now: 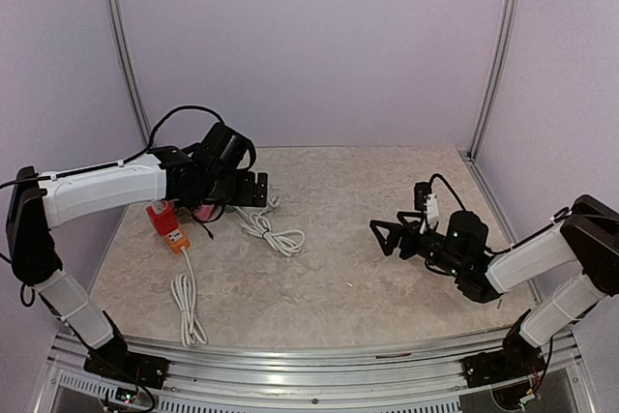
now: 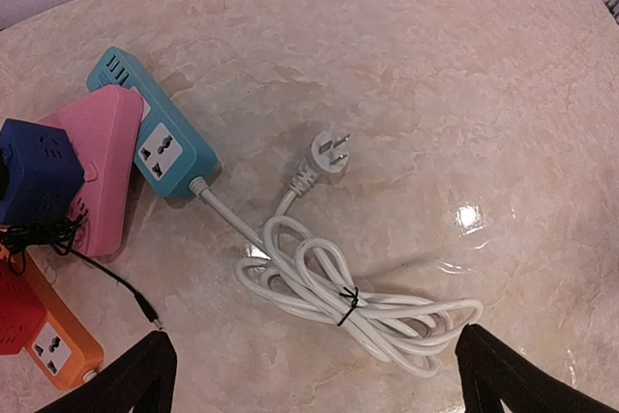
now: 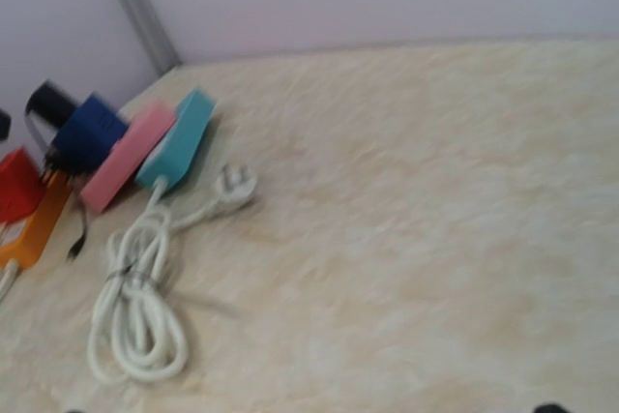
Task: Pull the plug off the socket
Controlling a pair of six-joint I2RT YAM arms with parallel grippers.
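Note:
The teal strip's coiled white cord has the bundled loops (image 1: 261, 226) (image 2: 314, 282) beside the black tie, toward the white plug. Next, my left gripper closes on the cord there.
A blue plug block (image 2: 34, 171) sits in a pink socket strip (image 2: 102, 176). A red plug block (image 2: 17, 314) sits in an orange socket strip (image 2: 60, 350). A teal strip (image 2: 160, 142) lies beside the pink one, its white plug (image 2: 329, 154) loose on the table and its white cord (image 2: 358, 307) coiled. My left gripper (image 2: 324, 384) is open and empty, hovering above the coil, right of the strips; it also shows in the top view (image 1: 256, 189). My right gripper (image 1: 385, 236) is open and empty, over the table's right half, far from the strips (image 3: 126, 157).
A thin black cable with a jack tip (image 2: 145, 309) trails from the blue block. A second white cord (image 1: 186, 307) runs from the orange strip (image 1: 174, 237) toward the front edge. Walls and metal posts enclose the marble table (image 1: 338, 268).

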